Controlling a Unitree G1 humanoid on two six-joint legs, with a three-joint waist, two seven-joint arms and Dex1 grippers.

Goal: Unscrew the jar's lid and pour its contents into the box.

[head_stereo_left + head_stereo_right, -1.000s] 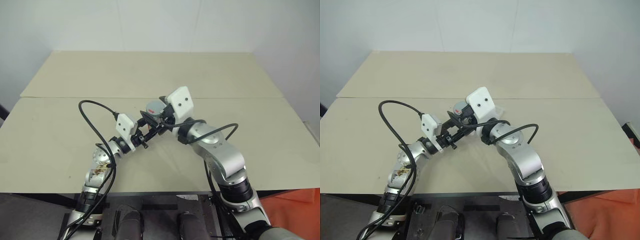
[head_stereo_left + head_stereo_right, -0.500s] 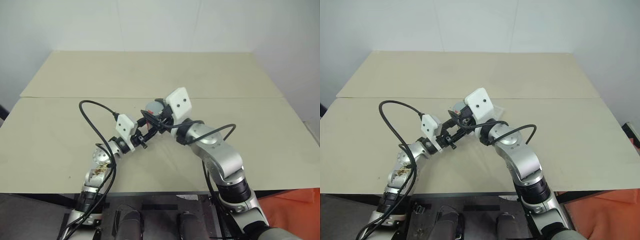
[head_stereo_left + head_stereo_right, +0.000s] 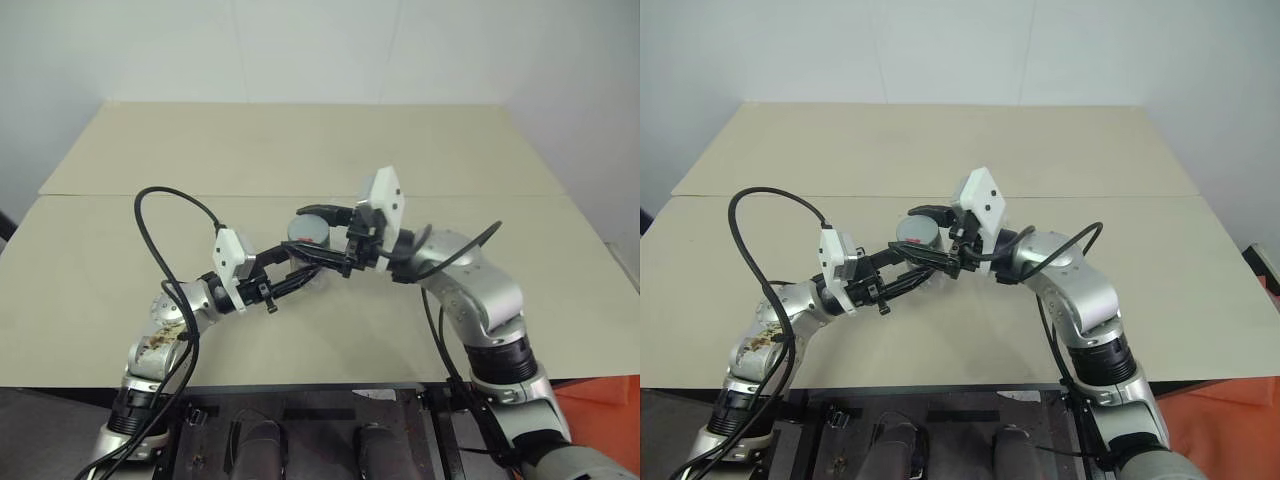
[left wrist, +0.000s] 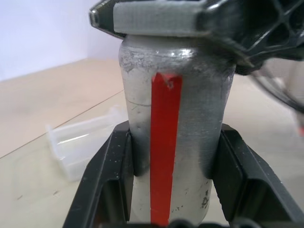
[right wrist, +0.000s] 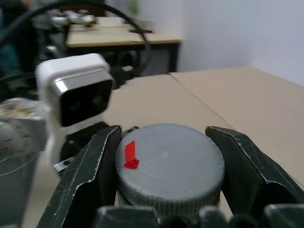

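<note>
I will open my right gripper, swing it back and grip the lid's rim (image 5: 168,202) again, as the lid sits on the jar with that gripper turned toward my left arm.
The jar (image 4: 171,142), silvery with a vertical red stripe, stands upright above the table between the two black fingers of my left gripper (image 3: 310,264), which is shut on its body. The round grey lid (image 5: 168,164), marked with a small red patch, sits on top of the jar. My right gripper (image 5: 165,142) comes in from the right, about level, and is shut on the lid's rim, one finger (image 5: 90,166) on each side. The box (image 4: 80,145), a shallow translucent white tray, lies on the table just behind the jar in the left wrist view.
The beige table (image 3: 300,150) stretches far back and to both sides, with a seam (image 3: 150,195) running across it. A black cable (image 3: 165,215) loops up from my left arm. In the right wrist view the left arm's white camera block (image 5: 76,95) sits close behind the lid.
My right gripper has closed on the lid and its wrist has swung round to point left. Both hands have drawn back a little with the jar, elbows spreading outward.
</note>
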